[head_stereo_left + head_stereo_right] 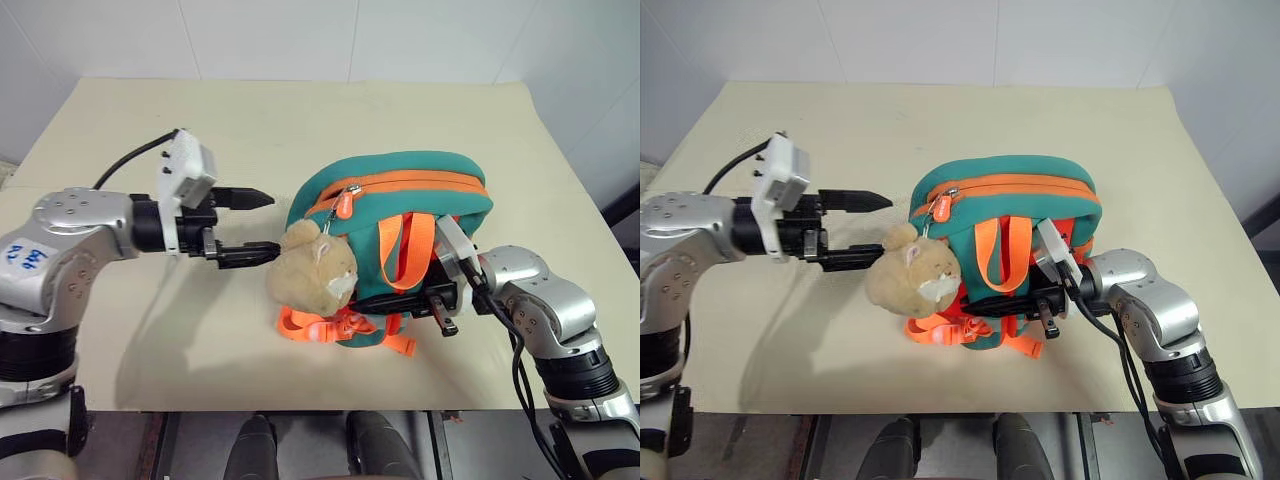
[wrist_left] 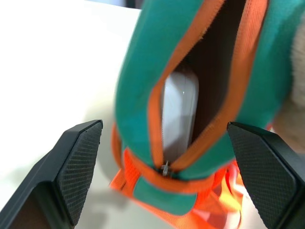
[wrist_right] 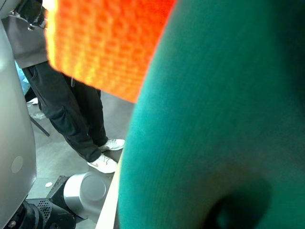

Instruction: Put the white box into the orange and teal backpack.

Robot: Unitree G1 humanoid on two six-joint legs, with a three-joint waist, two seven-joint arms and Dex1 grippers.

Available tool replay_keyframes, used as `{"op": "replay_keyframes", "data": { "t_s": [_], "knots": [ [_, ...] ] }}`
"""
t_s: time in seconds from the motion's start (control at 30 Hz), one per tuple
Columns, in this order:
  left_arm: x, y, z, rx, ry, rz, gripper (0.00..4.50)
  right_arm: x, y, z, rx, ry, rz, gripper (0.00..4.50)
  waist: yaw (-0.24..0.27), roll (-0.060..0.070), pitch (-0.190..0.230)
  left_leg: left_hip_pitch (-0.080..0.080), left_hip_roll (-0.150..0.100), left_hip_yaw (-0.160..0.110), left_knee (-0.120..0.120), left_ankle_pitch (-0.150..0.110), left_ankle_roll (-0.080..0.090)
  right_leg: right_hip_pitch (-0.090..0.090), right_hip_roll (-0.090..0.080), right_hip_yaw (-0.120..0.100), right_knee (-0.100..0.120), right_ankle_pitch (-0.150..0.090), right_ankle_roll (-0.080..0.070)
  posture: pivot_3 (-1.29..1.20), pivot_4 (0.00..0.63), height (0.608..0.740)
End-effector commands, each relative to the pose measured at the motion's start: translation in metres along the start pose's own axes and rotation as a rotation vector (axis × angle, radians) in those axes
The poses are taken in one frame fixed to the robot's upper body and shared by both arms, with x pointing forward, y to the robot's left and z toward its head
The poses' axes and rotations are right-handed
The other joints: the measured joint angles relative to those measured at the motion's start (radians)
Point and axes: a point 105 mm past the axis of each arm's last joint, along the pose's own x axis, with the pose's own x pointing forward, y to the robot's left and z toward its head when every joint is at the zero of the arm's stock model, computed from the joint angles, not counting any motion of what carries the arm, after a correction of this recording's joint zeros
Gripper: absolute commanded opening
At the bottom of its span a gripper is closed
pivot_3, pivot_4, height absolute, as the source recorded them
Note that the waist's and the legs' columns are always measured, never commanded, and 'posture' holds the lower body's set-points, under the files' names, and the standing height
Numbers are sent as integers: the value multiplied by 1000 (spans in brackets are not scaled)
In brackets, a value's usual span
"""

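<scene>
The zipper is open over the white box and the plush bear is outside my left gripper's fingers, so I will take the bear (image 1: 315,275) and pull the zipper closed.
The orange and teal backpack (image 1: 400,195) lies in the middle of the table (image 1: 250,120), with a tan plush bear (image 1: 312,268) hanging at its left front. Through its part-open zipper, in the left wrist view, the white box (image 2: 178,114) sits inside the bag. My left gripper (image 1: 272,223) is open just left of the backpack, level with the bear's head and holding nothing. My right gripper (image 1: 445,305) is shut and lies against the backpack's front right side, by the orange straps (image 1: 340,325). Whether it pinches fabric is hidden.
Bare tabletop stretches behind and to the left of the bag. The table's front edge runs close below the straps. A white wall (image 1: 350,35) stands behind the table. A person's legs in dark trousers (image 3: 71,114) stand on the floor beside the table.
</scene>
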Motion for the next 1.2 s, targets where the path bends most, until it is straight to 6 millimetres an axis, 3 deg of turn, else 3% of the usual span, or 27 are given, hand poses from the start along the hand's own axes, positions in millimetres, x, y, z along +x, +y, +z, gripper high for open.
{"op": "replay_keyframes", "data": {
  "t_s": [0.03,0.2,0.3,0.47,0.67,0.83,0.97,1.2],
  "knots": [
    [-14,-2,14,48,-32,28,4488,3,-1,2,-16,4,5,0,-1,0,0,0,0,0,0,0,0,0,0,0,0,0,0,0,150,740],
    [-26,-3,31,73,-108,77,4488,4,-1,2,-16,4,2,0,-2,0,0,0,0,0,-1,0,0,0,0,0,0,0,0,0,150,740],
    [-31,-17,45,74,-208,55,4488,3,-1,2,-16,4,-2,0,-3,0,0,0,0,0,-1,0,0,0,0,0,-1,0,0,0,150,740],
    [-36,-38,49,32,-234,27,3282,2,-1,2,-14,3,-7,0,-3,0,0,0,0,0,-2,0,0,0,0,0,-2,0,0,0,150,740],
    [-43,-56,57,-53,-269,-29,3282,1,-3,1,-14,6,-10,0,-4,0,0,0,0,0,-2,0,0,0,0,0,-1,0,0,0,150,740],
    [-44,-73,61,-115,-232,-66,4475,0,-4,1,-15,9,-10,0,-5,0,0,0,0,0,-2,0,0,0,-1,0,-2,0,0,0,150,740],
    [-37,-77,57,-134,-207,-55,4492,1,-6,1,-16,9,-8,0,-3,0,0,0,0,0,-2,0,0,0,0,0,-2,0,0,0,150,740],
    [0,-78,35,-81,-80,-35,4492,4,-7,0,-20,1,0,0,-1,0,0,0,0,1,-2,0,0,0,0,0,-4,0,0,0,150,740]
  ]
}}
